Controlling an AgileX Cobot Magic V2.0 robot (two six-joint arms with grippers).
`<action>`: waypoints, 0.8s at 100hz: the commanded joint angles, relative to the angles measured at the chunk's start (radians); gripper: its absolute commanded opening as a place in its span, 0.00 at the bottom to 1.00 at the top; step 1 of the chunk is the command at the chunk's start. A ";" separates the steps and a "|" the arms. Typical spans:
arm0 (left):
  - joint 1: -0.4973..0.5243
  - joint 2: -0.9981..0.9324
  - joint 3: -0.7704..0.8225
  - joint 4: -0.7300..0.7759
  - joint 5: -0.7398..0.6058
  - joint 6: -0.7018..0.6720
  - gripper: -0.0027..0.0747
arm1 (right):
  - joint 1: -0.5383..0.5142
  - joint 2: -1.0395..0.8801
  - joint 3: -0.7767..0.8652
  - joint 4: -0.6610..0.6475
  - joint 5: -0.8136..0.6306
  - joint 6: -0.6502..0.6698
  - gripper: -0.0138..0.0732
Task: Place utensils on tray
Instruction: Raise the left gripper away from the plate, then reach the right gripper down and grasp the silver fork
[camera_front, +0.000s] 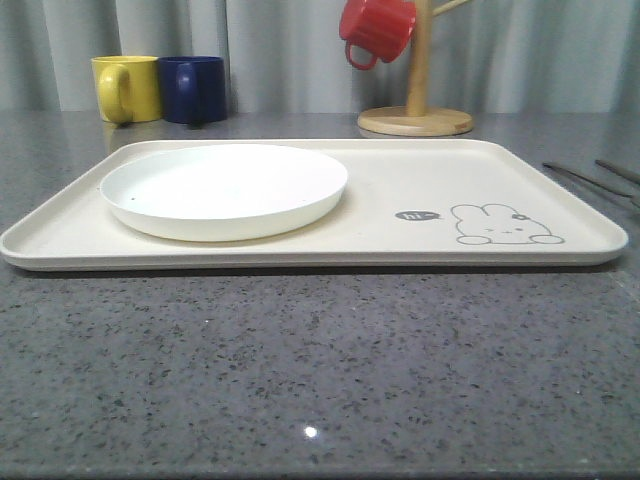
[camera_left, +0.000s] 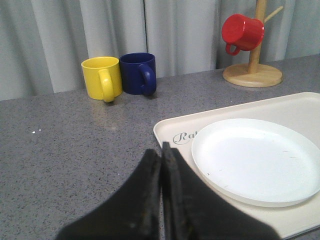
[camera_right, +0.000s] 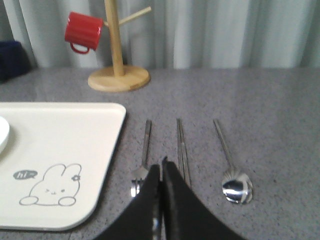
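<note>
The robot's right gripper will next move to the fork beside the cream tray and close on the fork's handle (camera_front: 611, 189) (camera_right: 144, 160) close to its prongs.
The cream tray (camera_front: 400, 190) with the rabbit drawing lies across the middle of the table. The round white plate (camera_front: 224, 186) rests on its left half. To the right of the tray, a steel fork (camera_right: 146, 142), pair of chopsticks (camera_right: 181, 140) and spoon (camera_right: 237, 187) lie side by side on the grey tabletop, and they show as thin dark strips (camera_front: 582, 180) in the front view. My right gripper (camera_right: 160, 164) is shut and empty, hovering between the fork and the chopsticks. My left gripper (camera_left: 160, 150) is shut and empty, just off the tray's left corner (camera_left: 167, 131) and close to the plate (camera_left: 255, 160).
A yellow mug (camera_front: 128, 88) and a navy mug (camera_front: 195, 88) stand behind the tray at the left. A wooden mug tree (camera_front: 415, 118) with a red mug (camera_front: 375, 30) hanging on it stands behind the tray's right half. Bare speckled table lies in front of the tray.
</note>
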 joint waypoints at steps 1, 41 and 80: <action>-0.007 0.007 -0.026 -0.003 -0.092 0.002 0.01 | -0.006 0.141 -0.162 -0.002 0.109 -0.009 0.08; -0.007 0.007 -0.026 -0.003 -0.092 0.002 0.01 | -0.006 0.608 -0.548 -0.002 0.363 -0.009 0.08; -0.007 0.007 -0.026 -0.003 -0.092 0.002 0.01 | -0.006 0.728 -0.549 -0.013 0.397 -0.009 0.38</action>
